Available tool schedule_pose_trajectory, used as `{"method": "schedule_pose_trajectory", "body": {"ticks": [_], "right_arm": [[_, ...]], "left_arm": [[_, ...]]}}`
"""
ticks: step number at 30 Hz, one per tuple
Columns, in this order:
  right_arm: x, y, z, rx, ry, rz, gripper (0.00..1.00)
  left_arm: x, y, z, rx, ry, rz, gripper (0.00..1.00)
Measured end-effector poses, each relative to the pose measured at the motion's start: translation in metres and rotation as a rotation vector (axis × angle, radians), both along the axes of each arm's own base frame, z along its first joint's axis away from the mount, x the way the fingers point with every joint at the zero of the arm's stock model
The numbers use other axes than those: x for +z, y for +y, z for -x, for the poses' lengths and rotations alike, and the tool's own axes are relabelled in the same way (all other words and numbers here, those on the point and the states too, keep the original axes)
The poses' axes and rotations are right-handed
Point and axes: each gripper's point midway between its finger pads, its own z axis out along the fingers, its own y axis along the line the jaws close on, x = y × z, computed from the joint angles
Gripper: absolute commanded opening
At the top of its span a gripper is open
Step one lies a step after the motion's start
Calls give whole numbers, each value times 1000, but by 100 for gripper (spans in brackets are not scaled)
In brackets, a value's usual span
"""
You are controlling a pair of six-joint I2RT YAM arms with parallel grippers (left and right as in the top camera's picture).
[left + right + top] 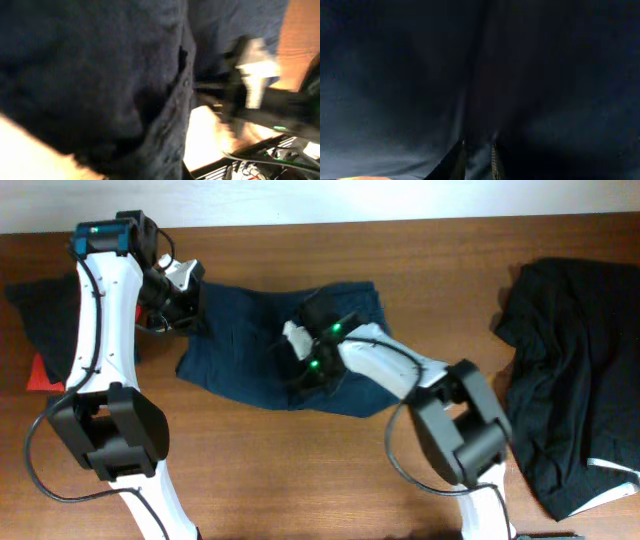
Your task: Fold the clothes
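Observation:
The robot's left gripper needs to release the bunched-up fold at the left end of the navy-blue shorts [322,319].
The navy-blue shorts [245,330] lie spread in the middle of the wooden table. My left gripper [186,308] is at their upper left edge. In the left wrist view the blurred fabric [100,75] hangs right up against the camera and hides the fingers, so it looks gripped. My right gripper [302,356] presses into the middle of the shorts. In the right wrist view its fingers [479,150] are close together but not shut, with the navy fabric [530,75] filling the view around them. A larger black garment with pale trim [570,370] lies crumpled at the right.
Another dark cloth [40,310] lies at the far left over something red [40,372]. My right arm [252,75] shows blurred in the left wrist view. Bare wood [300,470] runs along the front of the table.

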Motion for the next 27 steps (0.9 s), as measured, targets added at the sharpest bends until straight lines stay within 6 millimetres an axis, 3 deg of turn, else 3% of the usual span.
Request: {"method": "schedule_pose_trajectory", "body": {"ticks": [1, 3, 5, 6, 8, 9, 10, 11, 12, 17, 20, 27], "right_arm": [[-9, 18, 8, 17, 6, -17, 24], [-6, 57, 20, 71, -52, -80, 28], [-6, 59, 27, 79, -33, -64, 32], [-5, 40, 28, 51, 30, -5, 32], [-1, 4, 13, -26, 70, 74, 32], [13, -32, -3, -96, 71, 120, 33], [23, -47, -10, -123, 67, 131, 33], [51, -96, -23, -216, 68, 187, 33], [56, -120, -24, -258, 80, 229, 33], [11, -229, -4, -402, 189, 507, 33], [-14, -244, 8, -421, 211, 534, 32], [-16, -244, 9, -422, 210, 531, 32]], "left_arm": [[4, -2, -2, 0, -15, 10, 1], [10, -14, -5, -16, -32, 48, 0], [10, -36, -3, -70, -40, 48, 1], [8, -47, -1, -107, -44, 28, 0], [6, -59, 2, -156, -46, -15, 1], [5, -63, 3, -172, -47, -29, 0], [4, -66, 4, -183, -49, -36, 1], [4, -67, 4, -187, -49, -39, 0], [4, -67, 4, -187, -50, -41, 0], [4, -68, 3, -188, -57, -48, 0], [5, -96, -3, -220, -104, -46, 0], [9, -202, 7, -361, -224, -1, 3]]}}
